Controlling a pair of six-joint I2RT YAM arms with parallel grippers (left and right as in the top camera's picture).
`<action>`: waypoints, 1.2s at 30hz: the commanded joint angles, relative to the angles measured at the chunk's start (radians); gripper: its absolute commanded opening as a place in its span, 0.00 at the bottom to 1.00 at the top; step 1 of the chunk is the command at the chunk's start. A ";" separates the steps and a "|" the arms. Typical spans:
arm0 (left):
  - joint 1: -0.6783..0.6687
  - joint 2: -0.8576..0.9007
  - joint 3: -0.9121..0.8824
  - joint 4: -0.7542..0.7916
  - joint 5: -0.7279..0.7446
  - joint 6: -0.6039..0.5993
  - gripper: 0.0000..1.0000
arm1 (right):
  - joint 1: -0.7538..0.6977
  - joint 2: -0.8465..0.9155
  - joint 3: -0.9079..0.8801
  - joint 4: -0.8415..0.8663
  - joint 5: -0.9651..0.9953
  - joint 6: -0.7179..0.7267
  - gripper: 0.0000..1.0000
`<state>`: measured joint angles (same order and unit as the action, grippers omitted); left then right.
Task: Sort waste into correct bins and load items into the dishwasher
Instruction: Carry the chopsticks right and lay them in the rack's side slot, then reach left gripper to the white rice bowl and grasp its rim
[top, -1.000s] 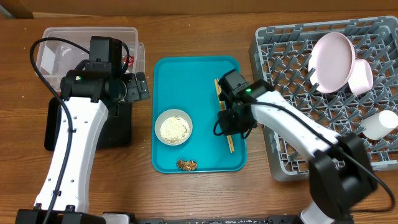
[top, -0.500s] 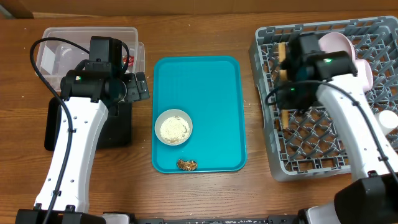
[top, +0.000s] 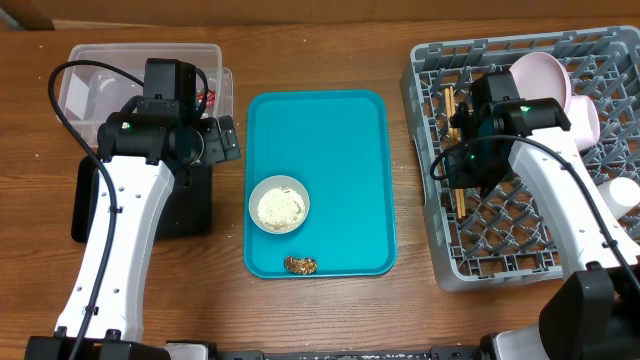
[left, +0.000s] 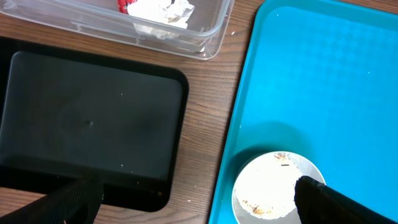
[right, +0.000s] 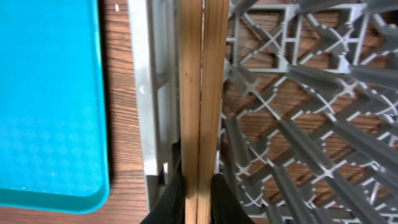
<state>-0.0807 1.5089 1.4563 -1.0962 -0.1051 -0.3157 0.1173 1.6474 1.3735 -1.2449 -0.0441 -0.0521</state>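
The small bowl of white grains is next for my left gripper, which should close on the bowl's rim (top: 308, 202) (left: 322, 177), on the side facing the grey dish rack.
My right gripper (top: 462, 170) (right: 200, 202) is shut on the wooden chopsticks (right: 202, 93), held over the left side of the grey dish rack (top: 430, 120) (right: 140, 93); they also show in the overhead view (top: 452, 112). A pale pink plate (top: 535, 100) and bowl (top: 585, 125) stand in the rack, a white cup (top: 612, 200) at its right edge. My left gripper (left: 193, 202) is open and empty between the black tray (left: 87, 118) and a small bowl of white grains (left: 273, 186) (top: 279, 204). The clear tub (top: 85, 75) holds the tissue wad (left: 163, 12) and red wrapper (left: 126, 5). A brown food lump (top: 300, 265) lies on the teal tray.
The teal serving tray (top: 330, 130) (left: 323, 81) lies in the middle of the wooden table, between the bins on the left and the rack on the right. The left arm's cable loops over the clear tub.
My right gripper lifted the chopsticks off the teal tray and carried them right, over the rack's left side, then drew back toward the front. The left arm has not moved.
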 joint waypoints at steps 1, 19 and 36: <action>0.003 -0.010 0.021 0.000 0.005 -0.006 1.00 | 0.000 -0.014 -0.043 0.018 -0.037 -0.008 0.04; 0.003 -0.010 0.021 -0.004 0.005 -0.005 1.00 | 0.000 -0.015 -0.117 0.056 -0.063 0.029 0.35; -0.282 0.080 0.019 0.050 0.177 0.122 0.99 | -0.111 -0.177 0.049 0.019 -0.066 0.204 0.94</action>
<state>-0.2974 1.5387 1.4570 -1.0405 0.0498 -0.2245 0.0071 1.4677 1.4296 -1.2171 -0.1059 0.1436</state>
